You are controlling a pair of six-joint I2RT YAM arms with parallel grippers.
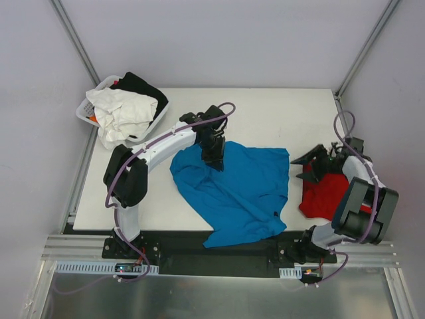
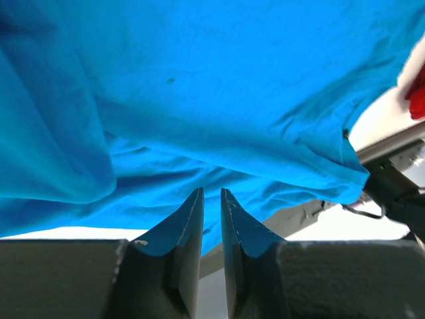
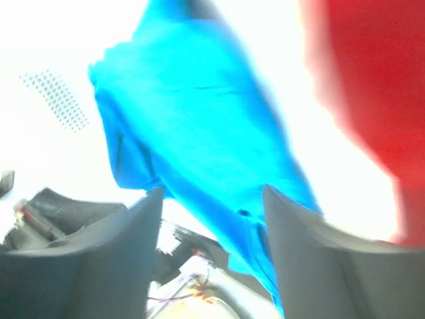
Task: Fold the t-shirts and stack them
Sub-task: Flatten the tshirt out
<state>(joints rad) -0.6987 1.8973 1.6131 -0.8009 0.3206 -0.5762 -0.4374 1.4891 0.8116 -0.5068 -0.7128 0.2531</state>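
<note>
The end of the turquoise t-shirt near the basket is bunched over itself, so the left gripper will open, grab its fold there (image 1: 181,177) and pull it out.
The turquoise t-shirt (image 1: 239,189) lies spread across the middle of the table, and its lower hem hangs over the front edge. My left gripper (image 1: 214,161) sits over the shirt's upper part, well in from the left corner. In the left wrist view its fingertips (image 2: 210,193) stand a narrow slit apart against the blue cloth (image 2: 232,86), with nothing between them. The red t-shirt (image 1: 322,196) lies folded at the right edge of the table. My right gripper (image 1: 300,169) hovers between the two shirts. Its jaws (image 3: 212,191) are wide apart with nothing in them, over the blue shirt (image 3: 192,126) with the red shirt (image 3: 372,80) to the right.
A white basket (image 1: 86,109) at the back left holds a white garment (image 1: 123,113) and a black one (image 1: 143,90). The table's front edge and metal rail (image 1: 199,247) run just below the hanging hem. The right arm's base stands beside the red shirt.
</note>
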